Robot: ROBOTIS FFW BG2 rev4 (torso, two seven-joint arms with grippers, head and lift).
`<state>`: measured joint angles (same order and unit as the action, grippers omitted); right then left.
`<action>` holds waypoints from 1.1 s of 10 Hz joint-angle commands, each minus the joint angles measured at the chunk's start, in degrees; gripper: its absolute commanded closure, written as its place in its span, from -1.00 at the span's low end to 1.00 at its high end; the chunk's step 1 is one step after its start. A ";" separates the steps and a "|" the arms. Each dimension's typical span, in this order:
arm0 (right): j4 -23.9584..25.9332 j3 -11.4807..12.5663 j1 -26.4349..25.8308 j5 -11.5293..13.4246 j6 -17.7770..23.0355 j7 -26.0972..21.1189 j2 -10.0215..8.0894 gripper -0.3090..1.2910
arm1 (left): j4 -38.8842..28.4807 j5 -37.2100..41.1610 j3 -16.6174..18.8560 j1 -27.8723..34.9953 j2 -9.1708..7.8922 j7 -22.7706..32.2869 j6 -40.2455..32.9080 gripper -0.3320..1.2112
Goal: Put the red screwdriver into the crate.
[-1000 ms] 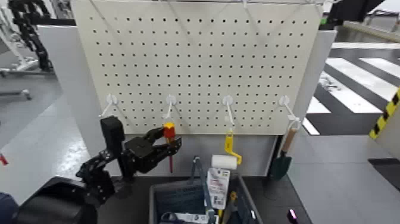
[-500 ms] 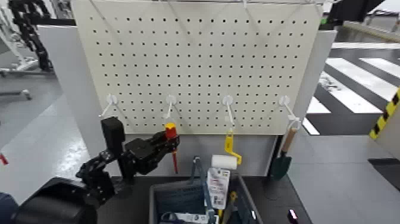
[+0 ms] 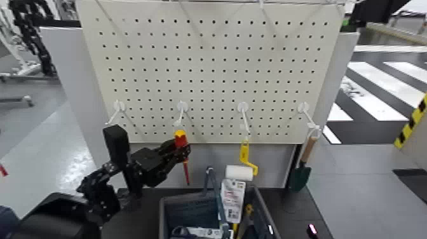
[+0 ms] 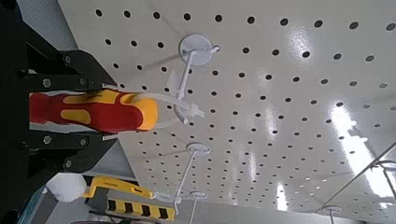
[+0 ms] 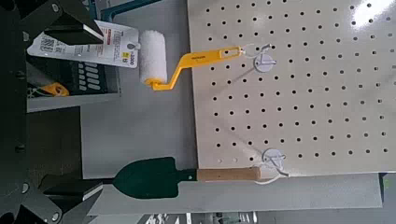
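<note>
Next, I release the red screwdriver from my left gripper in the crate (image 3: 214, 220) by its raised handle, near the white package.
The red screwdriver (image 3: 182, 152) hangs by its yellow-capped handle from a white hook (image 3: 181, 114) on the pegboard, shaft pointing down and a little to the right. My left gripper (image 3: 173, 151) is shut on the handle from the left. In the left wrist view the red-and-yellow handle (image 4: 121, 112) lies between the black fingers (image 4: 56, 67), its cap against the white hook (image 4: 183, 93). The dark grey crate (image 3: 164, 210) stands below and to the right. My right gripper (image 5: 84, 103) is out of the head view; its own camera shows the fingers spread wide with nothing between them.
A yellow-handled paint roller (image 3: 241, 166) and a green trowel (image 3: 301, 170) hang on the pegboard (image 3: 216, 63) further right. The crate holds a white package (image 3: 232, 191) and several other tools. A striped floor lies beyond on the right.
My left gripper has closed onto the screwdriver handle. The screwdriver's shaft has swung slightly to the right, and the arm has drawn back a little to the left.
</note>
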<state>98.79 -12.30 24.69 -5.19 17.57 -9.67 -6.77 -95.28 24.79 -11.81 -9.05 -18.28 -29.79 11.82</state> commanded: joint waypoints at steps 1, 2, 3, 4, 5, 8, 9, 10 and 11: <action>0.00 0.00 0.00 -0.09 -0.26 0.00 0.09 -0.37 | -4.39 -0.09 2.23 3.07 1.49 0.17 2.24 0.90; 0.00 0.00 0.00 -0.09 -0.34 0.00 0.09 -0.37 | -6.33 -0.09 3.20 4.13 1.93 0.17 3.30 0.90; 0.00 0.00 0.00 -0.09 -0.34 0.00 0.09 -0.37 | -8.35 -0.18 4.34 5.27 2.37 0.17 4.88 0.90; 0.00 0.00 0.00 -0.09 -0.43 0.00 0.18 -0.37 | -9.93 -0.35 5.40 6.23 2.73 0.17 6.29 0.90; 0.00 0.00 0.00 -0.09 -0.43 0.00 0.18 -0.37 | -11.69 -0.26 6.36 6.94 2.73 0.17 8.13 0.90; 0.00 0.00 0.00 -0.09 -0.43 0.00 0.26 -0.37 | -15.38 0.79 10.06 10.45 3.78 -1.32 14.72 0.90; 0.00 0.09 0.09 -0.09 -0.43 0.00 0.35 -0.37 | -15.64 1.14 10.58 11.33 4.13 -1.50 15.60 0.90; 0.00 0.00 0.09 -0.09 -0.43 0.00 0.35 -0.37 | -15.29 1.85 10.76 11.95 4.22 -1.85 15.95 0.90; 0.00 0.00 0.09 -0.09 -0.43 0.00 0.35 -0.37 | -14.59 2.72 10.93 12.39 4.31 -2.91 16.66 0.90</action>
<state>98.79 -12.30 24.78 -5.27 17.14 -9.67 -6.41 -110.22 27.03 -0.96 3.07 -14.04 -32.64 28.08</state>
